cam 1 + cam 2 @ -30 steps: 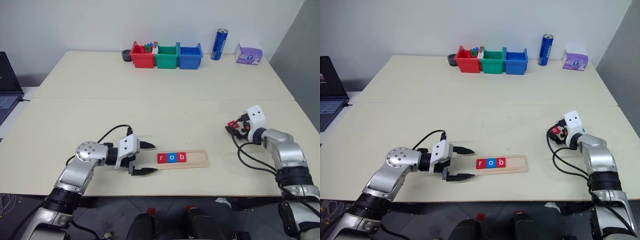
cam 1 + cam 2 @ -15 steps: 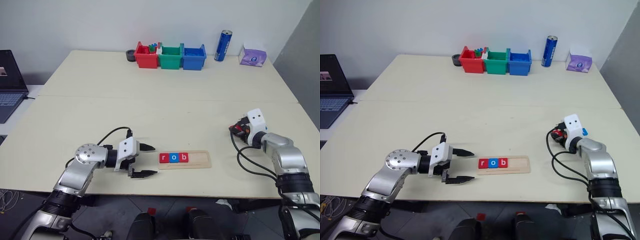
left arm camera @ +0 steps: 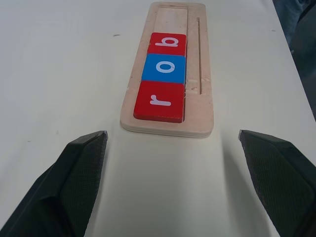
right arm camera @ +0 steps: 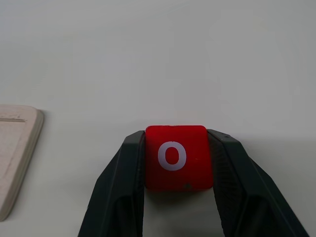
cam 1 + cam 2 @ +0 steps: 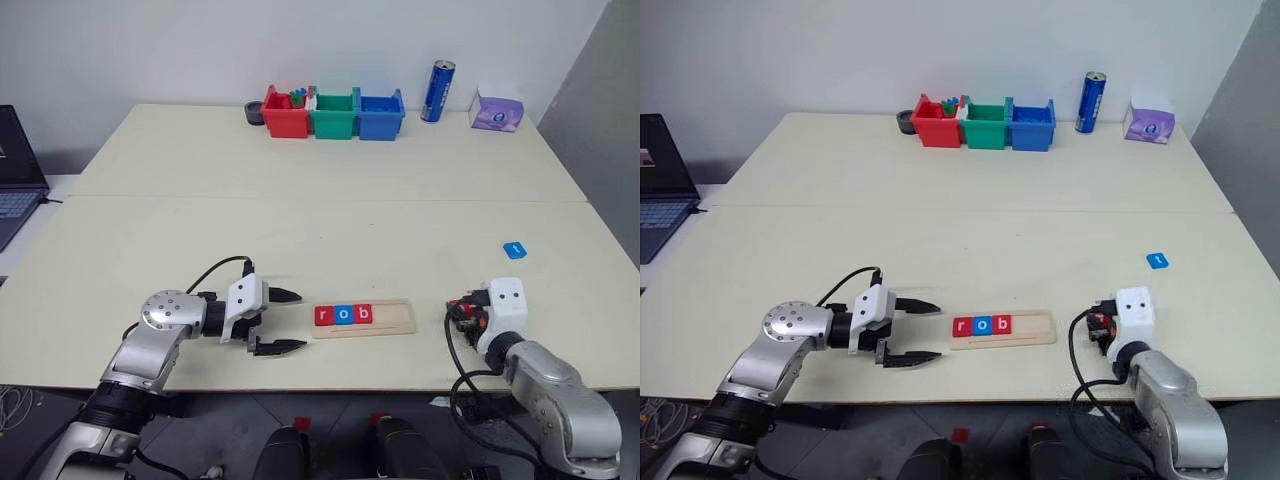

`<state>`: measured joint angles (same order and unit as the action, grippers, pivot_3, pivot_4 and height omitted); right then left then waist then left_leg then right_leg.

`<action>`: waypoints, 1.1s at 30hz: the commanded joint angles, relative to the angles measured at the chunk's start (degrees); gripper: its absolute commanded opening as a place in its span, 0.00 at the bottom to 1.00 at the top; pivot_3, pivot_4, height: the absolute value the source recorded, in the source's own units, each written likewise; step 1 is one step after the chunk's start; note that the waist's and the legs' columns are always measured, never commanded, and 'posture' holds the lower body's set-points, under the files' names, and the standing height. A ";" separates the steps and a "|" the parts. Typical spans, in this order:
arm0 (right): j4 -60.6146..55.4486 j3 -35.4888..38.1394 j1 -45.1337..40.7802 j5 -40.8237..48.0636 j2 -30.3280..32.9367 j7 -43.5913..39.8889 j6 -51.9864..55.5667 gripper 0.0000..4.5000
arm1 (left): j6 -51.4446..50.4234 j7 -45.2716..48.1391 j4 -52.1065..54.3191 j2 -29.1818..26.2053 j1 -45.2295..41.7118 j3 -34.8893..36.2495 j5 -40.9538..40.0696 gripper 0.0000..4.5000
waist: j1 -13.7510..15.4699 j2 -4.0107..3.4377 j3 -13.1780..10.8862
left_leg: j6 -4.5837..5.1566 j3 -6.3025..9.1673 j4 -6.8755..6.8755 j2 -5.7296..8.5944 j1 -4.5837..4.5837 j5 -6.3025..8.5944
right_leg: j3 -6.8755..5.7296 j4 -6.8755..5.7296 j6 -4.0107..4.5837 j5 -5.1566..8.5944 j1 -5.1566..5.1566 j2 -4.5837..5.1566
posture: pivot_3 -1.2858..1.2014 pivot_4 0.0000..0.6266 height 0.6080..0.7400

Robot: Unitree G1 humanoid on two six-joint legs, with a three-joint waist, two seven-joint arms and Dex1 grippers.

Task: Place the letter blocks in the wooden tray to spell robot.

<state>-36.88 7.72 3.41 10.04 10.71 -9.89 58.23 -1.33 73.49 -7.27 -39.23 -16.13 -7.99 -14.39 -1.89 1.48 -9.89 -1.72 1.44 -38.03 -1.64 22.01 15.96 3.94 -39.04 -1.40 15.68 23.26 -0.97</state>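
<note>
A finger hides the red o block's side that must meet the red b block, so next I turn my right gripper to grip the red o block front-to-back (image 4: 178,165).
The wooden tray (image 5: 395,318) lies near the table's front edge. At its left end three letter blocks sit in a row: red r (image 3: 159,100), blue o (image 3: 166,67), red b (image 3: 168,44). The tray's right part is bare. My left gripper (image 5: 300,320) is open, just left of the tray and pointing at it. My right gripper (image 4: 177,143) is to the right of the tray, shut on a red o block (image 4: 174,157) held between both fingers. A blue letter block (image 5: 514,249) lies loose on the table, farther back on the right.
Red (image 5: 285,113), green (image 5: 333,114) and blue (image 5: 381,115) bins stand at the far edge. Beside them are a dark ring (image 5: 254,112), a blue can (image 5: 436,91) and a purple tissue pack (image 5: 497,109). A laptop (image 5: 15,165) sits off the table's left side.
My right arm has drawn back toward the near edge and closer to the tray, carrying the red block. The blue block now lies uncovered where the gripper was. The left arm stayed put.
</note>
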 commanded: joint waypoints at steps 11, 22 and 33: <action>-3.34 2.45 -6.45 2.59 7.51 -3.35 0.50 0.99 | 2.67 1.34 -0.89 0.09 -1.49 0.20 0.32 1.00 | 0.00 -0.03 -0.03 | 0.00 -0.03 0.02 0.04 0.04 0.00 | 0.03 0.04 0.00 0.00 0.03 0.00 | 0.52 0.24 1.00; 8.28 -2.60 -4.64 9.36 38.36 -38.03 -16.10 0.99 | 3.85 1.17 -1.89 1.02 -2.62 -0.82 1.26 1.00 | 0.03 0.02 -0.08 | 0.02 -0.10 0.03 0.08 0.08 0.01 | -0.12 0.09 -0.01 0.01 -0.01 -0.02 | 0.52 0.24 1.00; 29.56 -11.94 -14.90 2.32 42.61 -48.98 -32.32 0.99 | 2.71 0.75 -0.09 1.23 -3.17 -1.13 1.69 1.00 | 0.05 0.04 -0.11 | 0.02 -0.14 -0.01 0.06 0.06 0.01 | -0.07 0.05 0.03 -0.03 0.00 -0.03 | 0.52 0.24 1.00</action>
<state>-8.22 -3.89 -10.54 12.99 52.39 -57.28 27.68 1.40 74.36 -9.45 -37.78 -18.66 -9.19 -12.57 -1.84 1.52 -10.00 -1.71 1.31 -38.04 -1.59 22.07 15.97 3.87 -38.98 -1.37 15.65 23.26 -0.99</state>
